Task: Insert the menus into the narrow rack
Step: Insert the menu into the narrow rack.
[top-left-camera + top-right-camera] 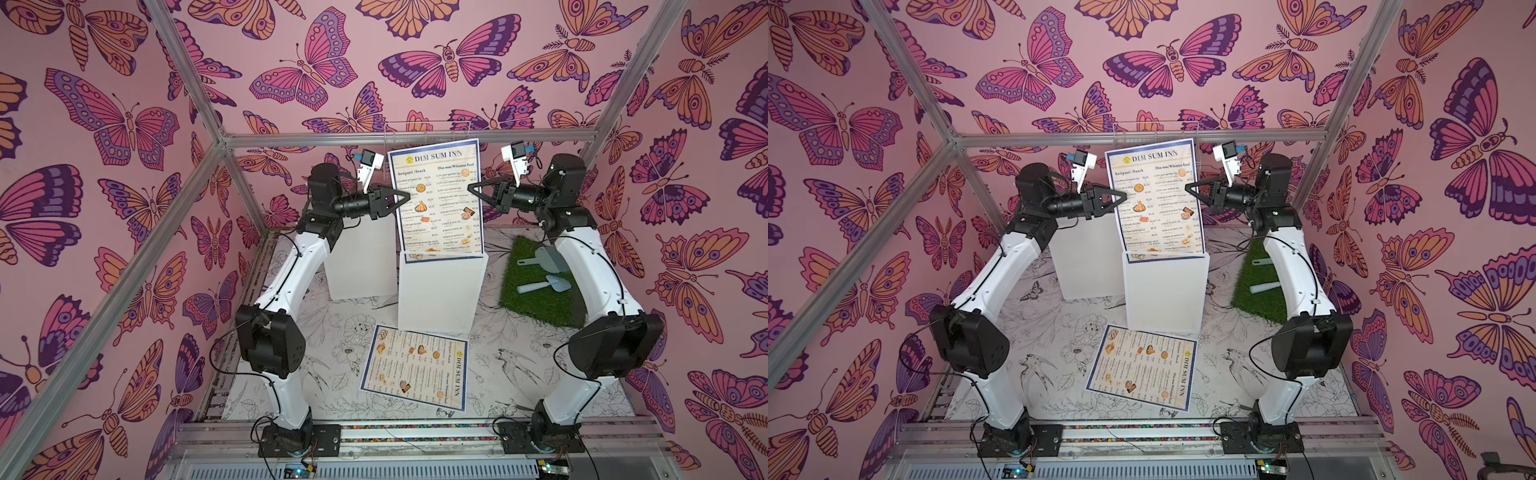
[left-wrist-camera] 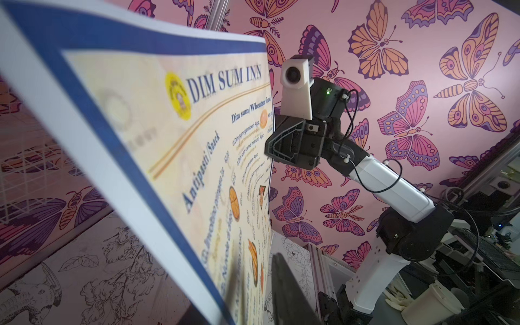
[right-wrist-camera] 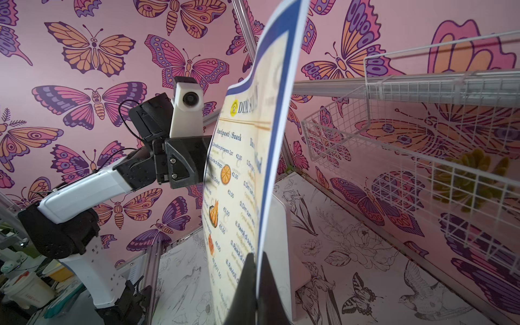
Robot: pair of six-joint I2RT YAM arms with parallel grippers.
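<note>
The menu is slanted with only its lower edge in the rack's slot, so my right gripper should lower it straight, then grip it again nearer the menu's top corner [image 1: 474, 145].
One menu [image 1: 438, 195] stands upright in both top views, its lower end inside the top slot of the narrow white rack [image 1: 442, 291] at mid-table. My right gripper [image 1: 471, 188] is shut on that menu's right edge; the right wrist view shows both fingers pinching the sheet [image 3: 247, 174] at the gripper [image 3: 256, 281]. My left gripper [image 1: 406, 198] straddles the left edge with its jaws slightly apart; one dark finger [image 2: 289, 292] stands clear of the sheet [image 2: 174, 157]. A second menu [image 1: 415, 372] lies flat on the table in front of the rack.
A green turf mat [image 1: 536, 299] with a grey dustpan and scoop lies at the right. A white block [image 1: 357, 266] stands behind the rack to the left. A white wire basket [image 3: 422, 135] hangs on the back rail.
</note>
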